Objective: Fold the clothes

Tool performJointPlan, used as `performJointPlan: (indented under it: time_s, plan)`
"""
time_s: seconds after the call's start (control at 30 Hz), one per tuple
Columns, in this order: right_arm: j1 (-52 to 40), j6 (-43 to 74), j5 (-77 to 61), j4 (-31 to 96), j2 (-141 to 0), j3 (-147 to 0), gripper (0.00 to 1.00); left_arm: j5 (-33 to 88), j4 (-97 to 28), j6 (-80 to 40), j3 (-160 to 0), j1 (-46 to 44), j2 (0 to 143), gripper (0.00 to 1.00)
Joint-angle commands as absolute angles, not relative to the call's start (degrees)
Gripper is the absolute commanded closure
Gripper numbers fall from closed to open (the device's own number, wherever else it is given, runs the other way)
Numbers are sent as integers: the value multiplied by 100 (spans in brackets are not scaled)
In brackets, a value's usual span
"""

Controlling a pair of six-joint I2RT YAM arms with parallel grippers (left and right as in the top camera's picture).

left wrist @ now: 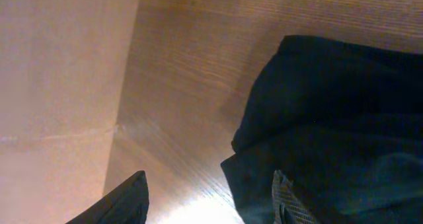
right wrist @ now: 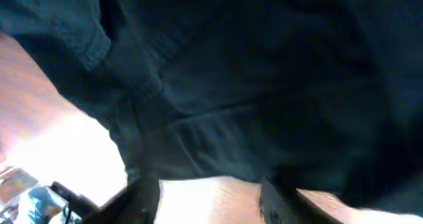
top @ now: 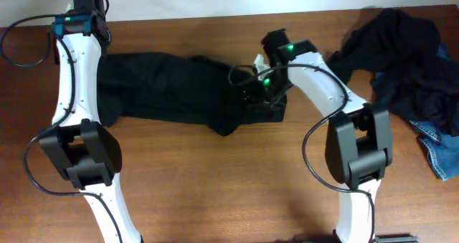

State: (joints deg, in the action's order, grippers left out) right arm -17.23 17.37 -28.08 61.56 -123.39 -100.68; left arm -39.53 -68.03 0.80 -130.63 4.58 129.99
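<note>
The black garment is bunched up with a fold at its front edge, so next my right gripper grabs the garment's end [top: 273,112] under that fold and pulls the garment straighter before folding it.
A long black garment [top: 165,85] lies stretched across the middle of the wooden table, wrinkled, with a fold hanging at its front edge. My left gripper [top: 95,41] is at the garment's far left end. In the left wrist view it is open [left wrist: 210,184], with bare wood between the fingers and the garment's edge [left wrist: 330,131] at the right finger. My right gripper [top: 262,92] is over the garment's right end. In the right wrist view it is open [right wrist: 210,192], low over the table, and the black fabric [right wrist: 251,85] fills the view just beyond the fingertips.
A heap of dark clothes [top: 401,49] lies at the back right, with blue denim [top: 439,153] at its front near the right edge. The table's far edge [left wrist: 125,85] runs just beyond the left gripper.
</note>
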Motion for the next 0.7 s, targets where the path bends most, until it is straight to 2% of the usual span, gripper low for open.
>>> performJointPlan:
  time_s: [0.0, 0.13, 0.33, 0.53, 0.67]
  plan:
    - [-2001, 2408, -2206, 5953, -12326, -9854, 54, -3830, -6788, 45, -13128, 456, 13041, 40]
    - [-2021, 2668, -1852, 5970, -12326, -9732, 51, -3826, -6788, 45, -13128, 456, 13041, 40]
    - [-1879, 3017, -1573, 5913, -12127, -9773, 27, -3553, -6766, 45, -13128, 456, 13041, 40]
    - [-1874, 3079, -1068, 6222, -11743, -9771, 21, -3509, -6759, 45, -13128, 456, 13078, 40]
    - [-1874, 3269, -1072, 5927, -11813, -9640, 21, -3463, -6755, 45, -13128, 456, 13216, 40]
